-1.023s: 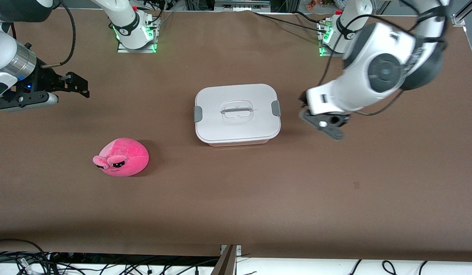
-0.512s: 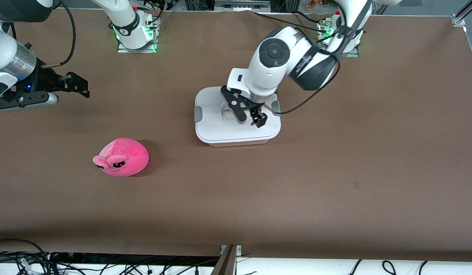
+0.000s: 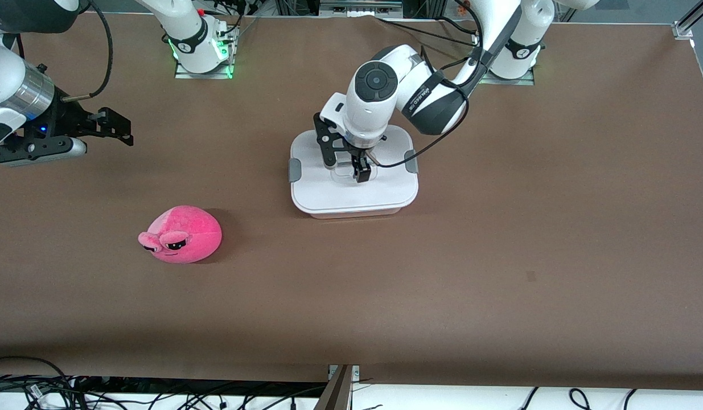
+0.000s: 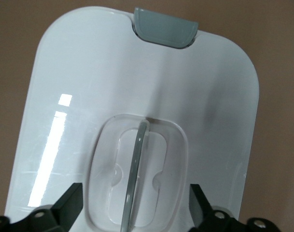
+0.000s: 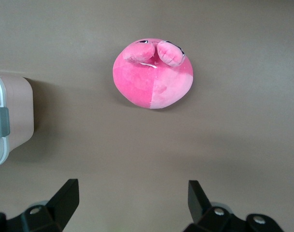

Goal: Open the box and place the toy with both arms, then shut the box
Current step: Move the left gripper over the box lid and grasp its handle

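My right gripper goes to the pink plush toy next and closes on the toy's back (image 3: 167,222) (image 5: 150,83), just behind its two puffy eyes.
The box (image 3: 334,196) stands mid-table, its white lid (image 4: 89,72) on and a grey clip (image 4: 165,33) at each end. My left gripper (image 3: 345,164) hangs low over the lid, open. Its fingers (image 4: 69,209) straddle the clear recessed handle (image 4: 135,169) without touching it, and nothing is held. The pink plush toy (image 3: 180,234) lies on the table toward the right arm's end, nearer the front camera than the box. My right gripper (image 3: 122,128) waits in the air at that end, open and empty. In the right wrist view the toy (image 5: 153,72) and one end of the box (image 5: 14,113) show.
The brown table top (image 3: 499,256) carries only the box and the toy. Both arm bases (image 3: 200,51) stand along the edge farthest from the front camera. Cables (image 3: 157,396) hang below the table's near edge.
My left arm swung in from beside the box, at its own end of the table, to over the lid and came down around the handle. The right arm, box and toy stayed put.
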